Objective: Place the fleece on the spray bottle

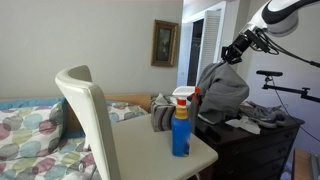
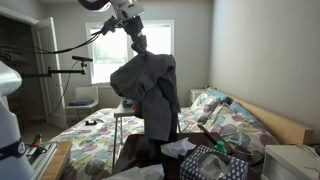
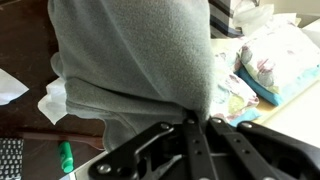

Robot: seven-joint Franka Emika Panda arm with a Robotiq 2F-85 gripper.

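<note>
I should release the grey fleece over the white and red trigger head of the spray bottle (image 1: 192, 98).
My gripper (image 1: 234, 52) is shut on a grey fleece (image 1: 222, 92) and holds it hanging in the air above a dark dresser. The fleece also shows in an exterior view (image 2: 150, 90) below the gripper (image 2: 140, 45), and it covers the upper middle of the wrist view (image 3: 135, 60), pinched between the shut fingers (image 3: 193, 122). The spray bottle (image 1: 181, 122), blue with a white and red trigger head, stands upright on a white chair seat (image 1: 150, 150), just left of the hanging fleece and lower than the gripper. The bottle does not show in the wrist view.
A white chair back (image 1: 88, 115) stands in front of its seat. A dark dresser (image 1: 255, 135) with clutter sits under the fleece. A bed with a patterned quilt (image 1: 30, 130) lies behind. The grey fleece hangs from my gripper. A wipes pack (image 3: 275, 60) lies below.
</note>
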